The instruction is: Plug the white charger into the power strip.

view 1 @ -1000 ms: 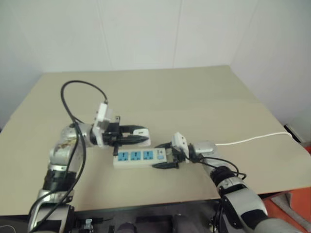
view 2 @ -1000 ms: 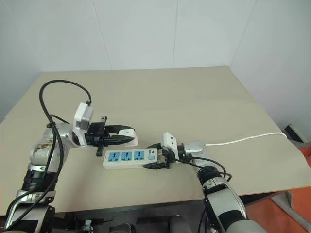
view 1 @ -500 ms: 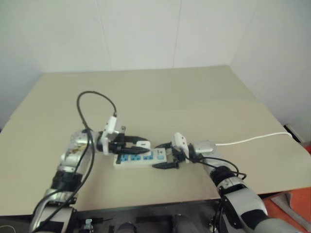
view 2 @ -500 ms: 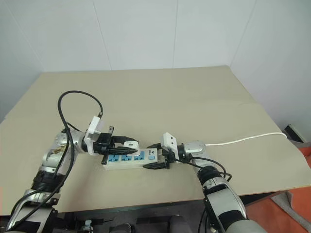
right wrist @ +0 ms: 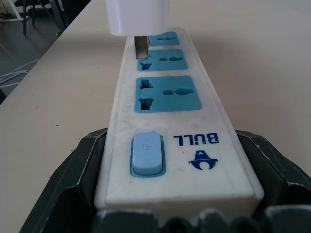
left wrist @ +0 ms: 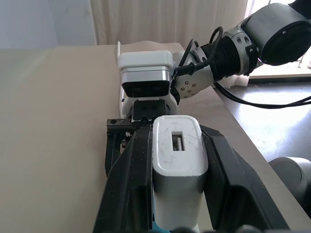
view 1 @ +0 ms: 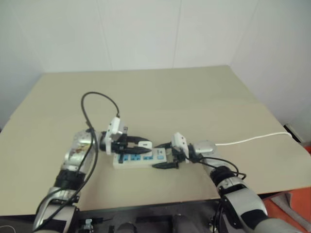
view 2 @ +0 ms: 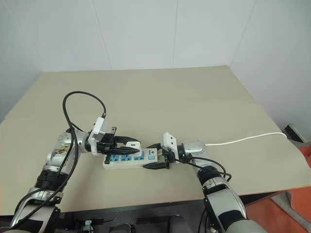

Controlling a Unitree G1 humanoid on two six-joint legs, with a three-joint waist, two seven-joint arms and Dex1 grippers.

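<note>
Next, my left gripper releases the white charger in the power strip's blue socket [view 1: 147, 155] that is nearest the power strip's switch end.
The power strip [view 2: 127, 160] lies flat on the table, its three blue socket faces up. My right gripper [view 2: 149, 155] is shut on its switch end, one black finger [right wrist: 80, 167] along each side. My left gripper [view 2: 136, 147] is shut on the white charger [left wrist: 178, 160] and holds it over the strip. The charger [right wrist: 137, 17] hangs above the socket nearest the switch. Its metal prong [right wrist: 141, 47] points down toward that socket, still clear of the slots, and its body stands a little above the strip's face [right wrist: 167, 124].
The strip's thin white cord [view 2: 243, 141] trails across the beige table [view 2: 184, 97] to its right edge. A black cable [view 2: 80, 97] loops up from my left arm. White walls stand behind the table and along its right side.
My left gripper has come almost straight down with the charger, from higher over the strip to just above its sockets. The right gripper and the strip have stayed put.
</note>
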